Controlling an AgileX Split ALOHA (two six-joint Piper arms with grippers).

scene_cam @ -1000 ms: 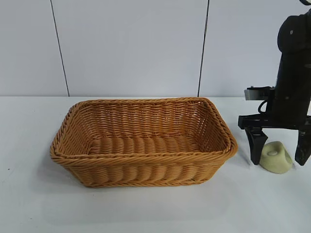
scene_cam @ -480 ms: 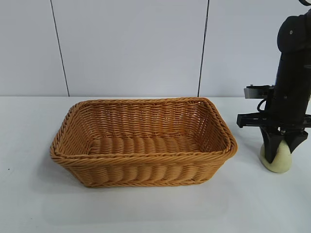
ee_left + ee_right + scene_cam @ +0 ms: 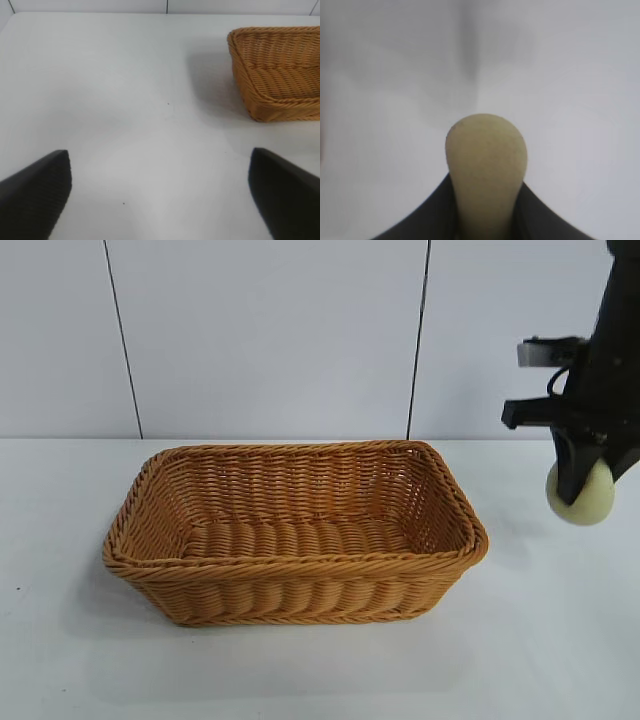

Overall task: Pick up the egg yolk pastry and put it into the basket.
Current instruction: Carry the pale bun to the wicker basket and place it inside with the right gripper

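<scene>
I will use my right gripper to set the egg yolk pastry down on the woven bottom of the basket, close to the basket's front rim (image 3: 286, 537).
My right gripper (image 3: 583, 488) is shut on the pale yellow egg yolk pastry (image 3: 585, 498) and holds it in the air at the far right, above the table and to the right of the basket. In the right wrist view the pastry (image 3: 486, 160) is squeezed between the two black fingers (image 3: 432, 215). The orange-brown wicker basket (image 3: 300, 580) stands in the middle of the white table; nothing shows inside it. Its corner shows in the left wrist view (image 3: 280, 70). My left gripper (image 3: 160, 195) is open over bare table, away from the basket.
A white table (image 3: 80, 640) runs under everything, with a panelled white wall (image 3: 270, 340) behind. Nothing else stands on the table.
My right gripper closed on the pastry on the table, then lifted it up off the surface. The basket has not moved.
</scene>
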